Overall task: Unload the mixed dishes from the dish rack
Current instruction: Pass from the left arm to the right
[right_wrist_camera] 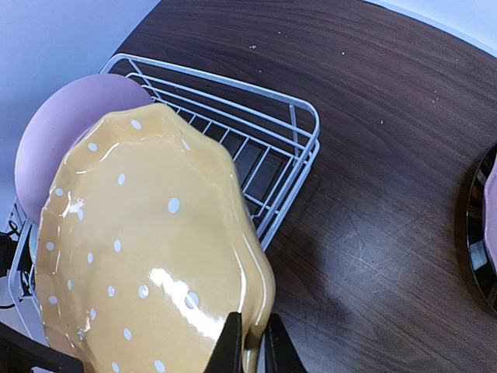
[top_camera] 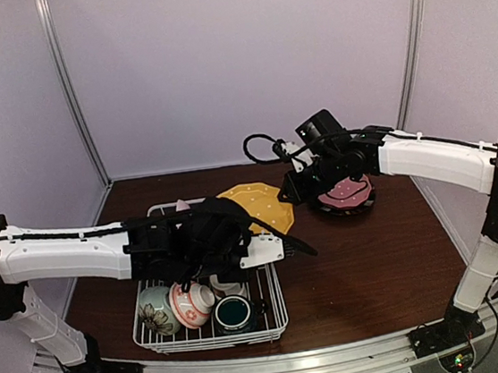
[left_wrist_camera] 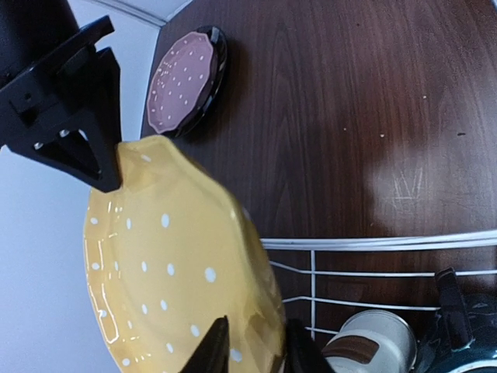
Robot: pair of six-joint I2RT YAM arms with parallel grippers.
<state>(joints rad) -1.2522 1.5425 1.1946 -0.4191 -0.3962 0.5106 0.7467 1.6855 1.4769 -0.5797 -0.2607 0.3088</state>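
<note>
I will release the yellow-orange polka-dot plate, now tilted over the rack's far corner, from my right gripper on top of the pink polka-dot plate (top_camera: 342,187) (right_wrist_camera: 491,214) on the table.
A yellow-orange polka-dot plate (top_camera: 256,205) is held tilted over the far right corner of the white wire dish rack (top_camera: 277,302). My left gripper (top_camera: 277,234) is opening on its near rim, the jaws straddling the plate (left_wrist_camera: 171,256) in the left wrist view. My right gripper (top_camera: 292,189) is shut on its far rim, the fingertips (right_wrist_camera: 233,342) pinching the plate (right_wrist_camera: 140,256). The right gripper also shows as a black block (left_wrist_camera: 70,116) at the plate's top edge. A pink plate (right_wrist_camera: 70,116) stands in the rack behind it.
A pink polka-dot plate (top_camera: 347,193) lies on a black plate (right_wrist_camera: 481,225) on the table at the right. The rack's near end holds a pale-green floral bowl (top_camera: 157,309), a pink-white bowl (top_camera: 192,303), a small white cup (top_camera: 229,288) and a teal mug (top_camera: 234,314).
</note>
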